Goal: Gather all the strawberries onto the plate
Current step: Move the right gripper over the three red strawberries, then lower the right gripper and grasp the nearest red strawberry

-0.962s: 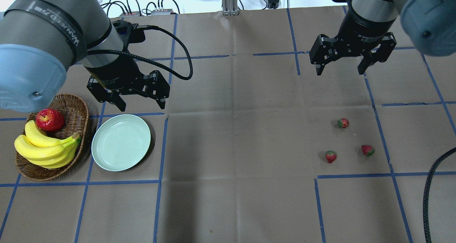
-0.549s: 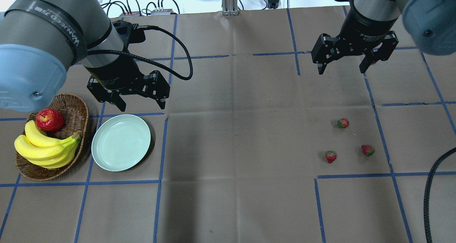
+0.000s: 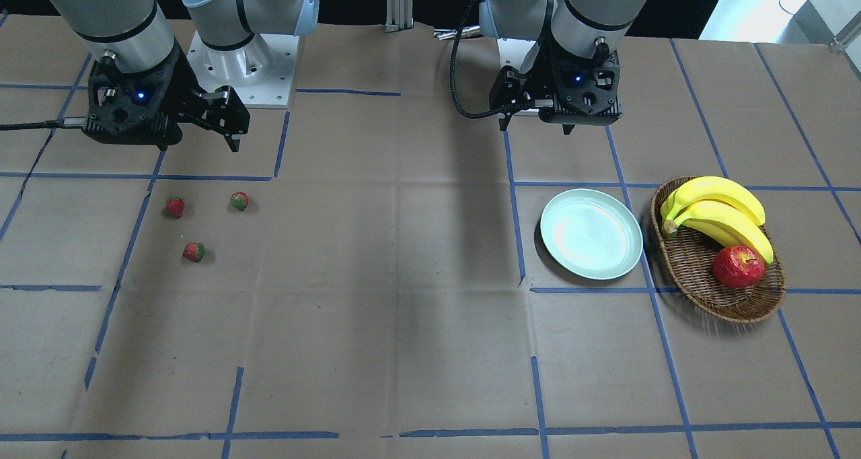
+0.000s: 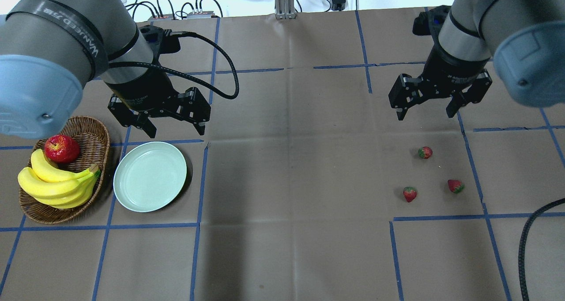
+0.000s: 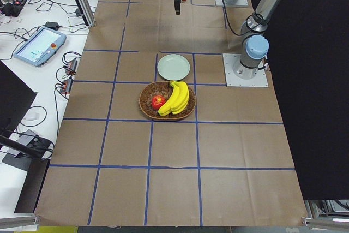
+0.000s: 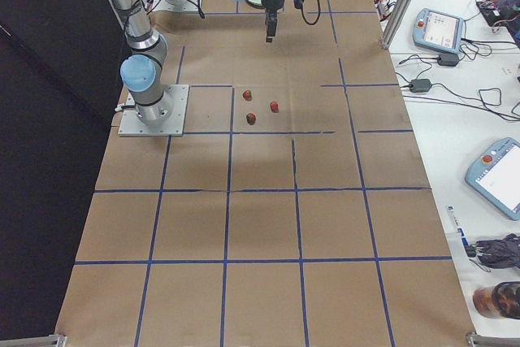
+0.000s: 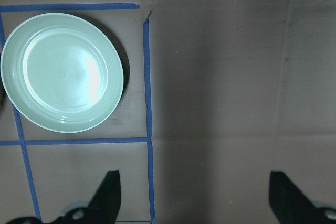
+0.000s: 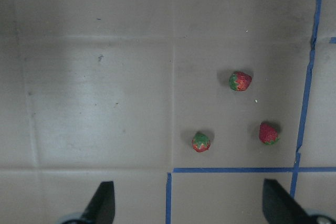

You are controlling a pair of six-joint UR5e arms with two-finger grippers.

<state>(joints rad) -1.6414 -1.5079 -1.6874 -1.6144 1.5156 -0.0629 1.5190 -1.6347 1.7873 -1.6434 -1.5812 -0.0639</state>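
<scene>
The robot's right gripper needs to next move to the strawberry nearest the mint-green plate and close on that strawberry's sides (image 3: 239,201) (image 8: 201,142), just around its green leaves.
Three tiny red strawberries lie apart on the brown paper at the right: one (image 4: 425,152) farther out, one (image 4: 410,193) and one (image 4: 455,186) nearer. They also show in the right wrist view (image 8: 240,81) (image 8: 200,141) (image 8: 268,133). My right gripper (image 4: 424,114) is open and empty, hovering just beyond the farthest strawberry. The pale mint-green plate (image 4: 150,176) sits empty at the left and also shows in the left wrist view (image 7: 62,72). My left gripper (image 4: 176,131) is open and empty, above the table just beyond the plate.
An oval wicker basket (image 4: 103,137) stands left of the plate and holds a bunch of bananas (image 4: 57,184) and a red apple (image 4: 62,148). A black cable (image 4: 529,239) hangs at the right near edge. Blue tape lines cross the paper.
My right gripper has moved toward the robot's side, closer to the strawberries, still open. The left arm, plate and strawberries have not moved.
</scene>
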